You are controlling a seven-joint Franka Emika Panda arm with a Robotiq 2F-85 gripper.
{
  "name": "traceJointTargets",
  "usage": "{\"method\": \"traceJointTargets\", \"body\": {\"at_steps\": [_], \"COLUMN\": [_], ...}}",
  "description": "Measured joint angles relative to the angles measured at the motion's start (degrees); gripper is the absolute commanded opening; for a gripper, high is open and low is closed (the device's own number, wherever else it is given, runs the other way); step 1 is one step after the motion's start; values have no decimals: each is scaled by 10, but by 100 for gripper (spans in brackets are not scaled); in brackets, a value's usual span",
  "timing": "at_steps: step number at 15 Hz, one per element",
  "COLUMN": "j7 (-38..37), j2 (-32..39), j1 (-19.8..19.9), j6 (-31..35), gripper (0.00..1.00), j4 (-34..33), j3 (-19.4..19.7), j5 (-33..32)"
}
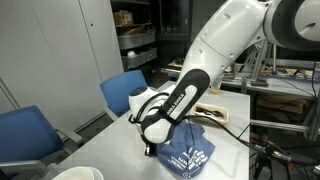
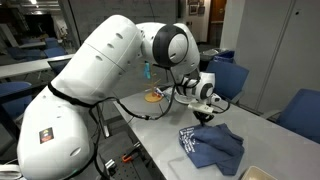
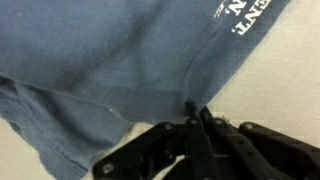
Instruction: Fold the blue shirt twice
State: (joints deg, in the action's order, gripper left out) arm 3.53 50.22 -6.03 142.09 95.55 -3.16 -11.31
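Observation:
Next, my gripper lets go of the blue shirt's edge on the shirt's opposite side (image 1: pixel 211 137), near the tan tray.
The blue shirt (image 1: pixel 192 157) lies bunched on the grey table (image 1: pixel 225 110), with white lettering facing up. It also shows in an exterior view (image 2: pixel 214 146). My gripper (image 3: pixel 195 116) is shut, and its fingertips pinch the shirt's edge (image 3: pixel 120 60) where the fabric puckers, next to the white print. In both exterior views the gripper (image 1: pixel 150 147) (image 2: pixel 207 113) sits low over the table at the shirt's side. Its fingertips are hard to make out there.
Blue chairs stand beside the table (image 1: pixel 128 92) (image 1: pixel 25 135) (image 2: pixel 228 78) (image 2: pixel 303 112). A white dish (image 1: pixel 78 174) sits at the table's near end. An orange object (image 2: pixel 155 96) lies on the table behind the arm. Shelves (image 1: pixel 135 40) stand at the back.

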Motion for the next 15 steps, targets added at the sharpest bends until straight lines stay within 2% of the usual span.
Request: {"method": "traceJointTargets", "body": {"at_steps": [4, 11, 15], "j7": [-1, -23, -69], "j2": [-44, -206, -293], "j1": [0, 5, -1], "j6": [10, 118, 191], "gripper": [1, 1, 1], "j4": [47, 255, 384], "j3": [-1, -11, -18], "j5": [0, 49, 69]}}
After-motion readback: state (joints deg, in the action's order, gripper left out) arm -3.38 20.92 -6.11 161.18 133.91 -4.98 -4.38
